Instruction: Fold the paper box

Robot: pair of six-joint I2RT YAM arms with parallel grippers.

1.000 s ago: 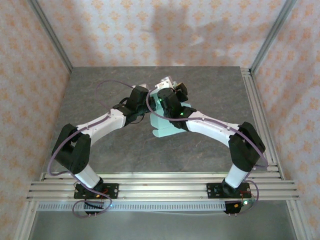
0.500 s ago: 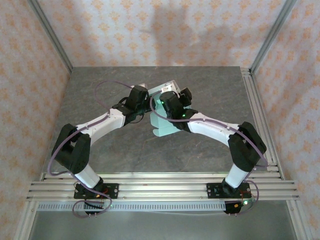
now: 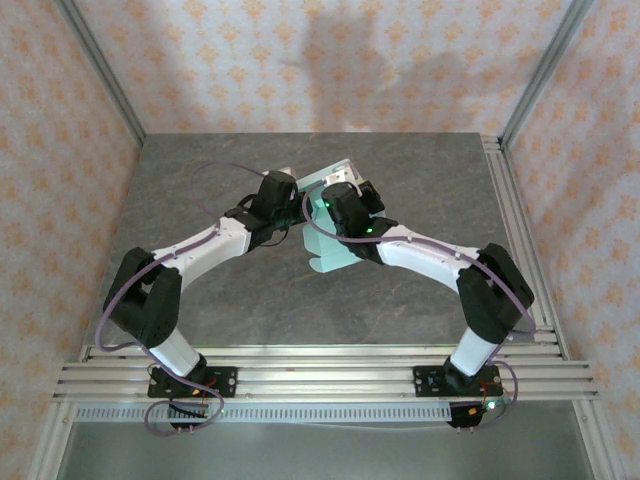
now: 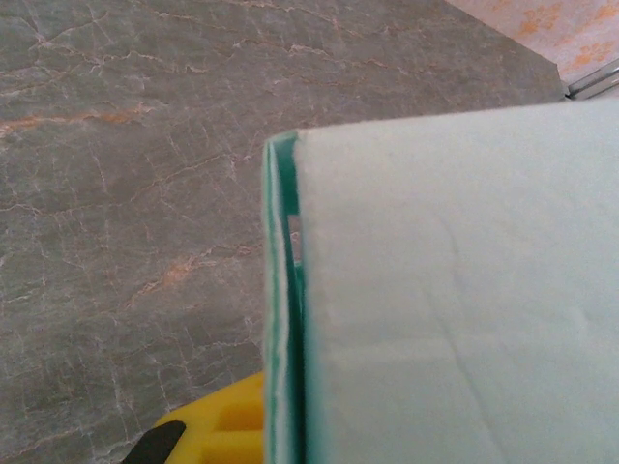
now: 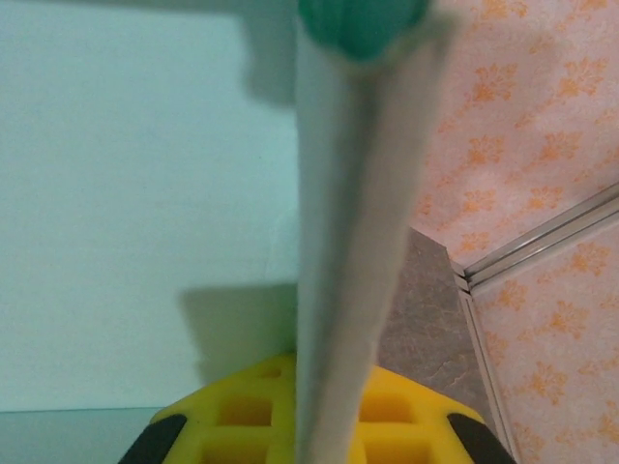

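Observation:
My left gripper is going to let go of the paper box, now held in its fingers above the grey stone tabletop (image 3: 309, 230) between both arms, but it needs to lower the box first.
The paper box (image 3: 333, 258) is pale mint-green card, partly folded, held above the middle of the table with one flap (image 3: 338, 171) raised at its far end. Both grippers meet over that far end. My left gripper (image 3: 298, 203) is shut on the box's left edge. In the left wrist view the card (image 4: 455, 290) runs down into the jaws beside a yellow pad (image 4: 227, 420). My right gripper (image 3: 337, 186) is shut on the raised flap. In the right wrist view that flap (image 5: 343, 242) stands edge-on between the yellow pads (image 5: 242, 416), with a wide mint panel (image 5: 135, 193) to its left.
The grey stone tabletop (image 3: 200, 170) lies open to the left and right of the box. An aluminium rail (image 3: 510, 220) borders the table's right side, and the same rail (image 5: 542, 237) appears in the right wrist view. Patterned walls close the back and both sides.
My right gripper has shut on the raised flap, after standing partly open. The flap has swung a little to the right and back. The left arm has stayed put.

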